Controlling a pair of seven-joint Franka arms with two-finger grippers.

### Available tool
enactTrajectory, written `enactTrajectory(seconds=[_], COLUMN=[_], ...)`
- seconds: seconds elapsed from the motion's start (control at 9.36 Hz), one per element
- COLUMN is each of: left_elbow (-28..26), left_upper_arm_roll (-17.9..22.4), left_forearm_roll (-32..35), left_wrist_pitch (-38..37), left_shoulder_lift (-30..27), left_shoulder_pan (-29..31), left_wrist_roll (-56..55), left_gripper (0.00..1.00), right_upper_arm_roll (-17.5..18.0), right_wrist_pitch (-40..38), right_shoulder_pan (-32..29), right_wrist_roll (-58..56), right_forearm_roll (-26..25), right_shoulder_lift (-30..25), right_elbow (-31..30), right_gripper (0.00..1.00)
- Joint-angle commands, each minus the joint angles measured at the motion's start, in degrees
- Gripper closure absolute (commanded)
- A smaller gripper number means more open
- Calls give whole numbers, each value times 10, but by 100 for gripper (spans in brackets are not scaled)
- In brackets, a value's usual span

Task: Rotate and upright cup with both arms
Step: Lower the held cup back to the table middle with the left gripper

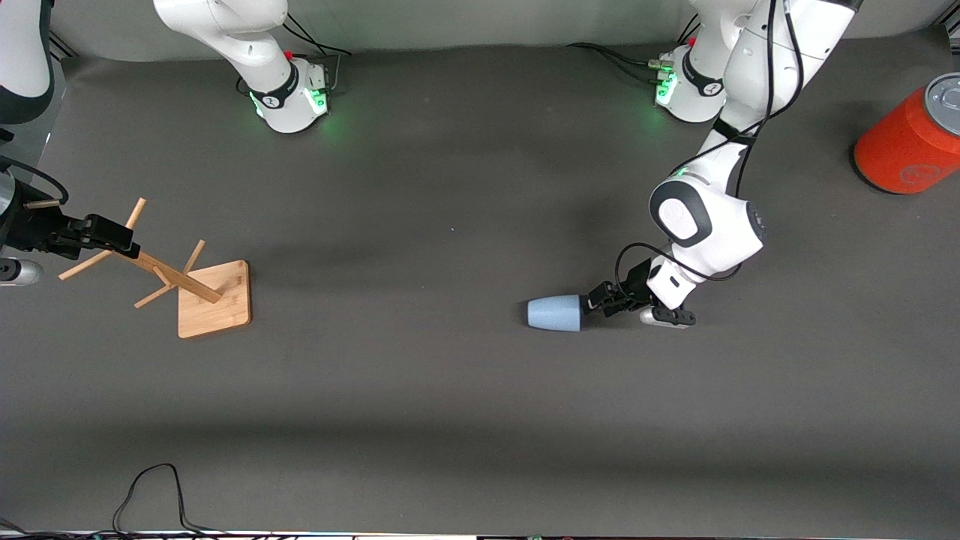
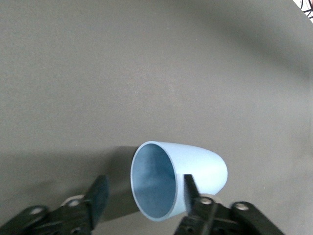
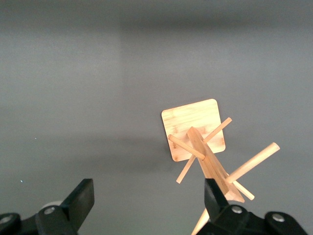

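Note:
A finger of my left gripper is short of the cup's opening, so I need to move that finger inside and pinch the cup's rim [image 2: 172,169] before I turn the cup upright.
The pale blue cup [image 1: 553,313] lies on its side on the dark table, its mouth turned toward the left arm's end. My left gripper [image 1: 600,300] is low at that mouth, open. In the left wrist view the cup [image 2: 203,166] shows its hollow inside. The left gripper [image 2: 145,192] has one finger beside the cup's outer wall and the other well off the rim, gripping nothing. My right gripper [image 1: 112,238] hangs open over the top of the wooden peg rack, and in its own view the right gripper [image 3: 149,196] has nothing between its fingers.
The wooden peg rack [image 1: 214,300] stands on its square base toward the right arm's end; the rack [image 3: 195,129] also shows in the right wrist view. A large red can [image 1: 911,139] stands at the left arm's end. A black cable [image 1: 150,487] loops at the table's front edge.

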Motion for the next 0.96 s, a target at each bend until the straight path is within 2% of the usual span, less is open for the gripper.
enactTrajectory(seconds=[0.0, 0.43, 0.64, 0.85], left_elbow=[-2, -1, 1, -4], left_upper_arm_roll=[1, 0, -7, -13], left_forearm_roll=[-25, -29, -31, -31], left_wrist_pitch=[20, 17, 29, 89], left_shoulder_lift=[-6, -8, -11, -9], left_shoulder_pan=[-6, 0, -21, -57], left_wrist_roll=[19, 0, -131, -201], left_gripper=[0, 0, 0, 2], right_upper_arm_roll=[-3, -4, -4, -4], right_wrist_pitch=[-3, -3, -3, -2], right_shoulder_pan=[3, 3, 3, 3], right_wrist_roll=[-12, -12, -12, -12], right_forearm_roll=[-6, -6, -6, -6], right_shoulder_lift=[-3, -3, -3, -3], right_elbow=[-3, -3, -3, -3], right_gripper=[0, 0, 0, 0])
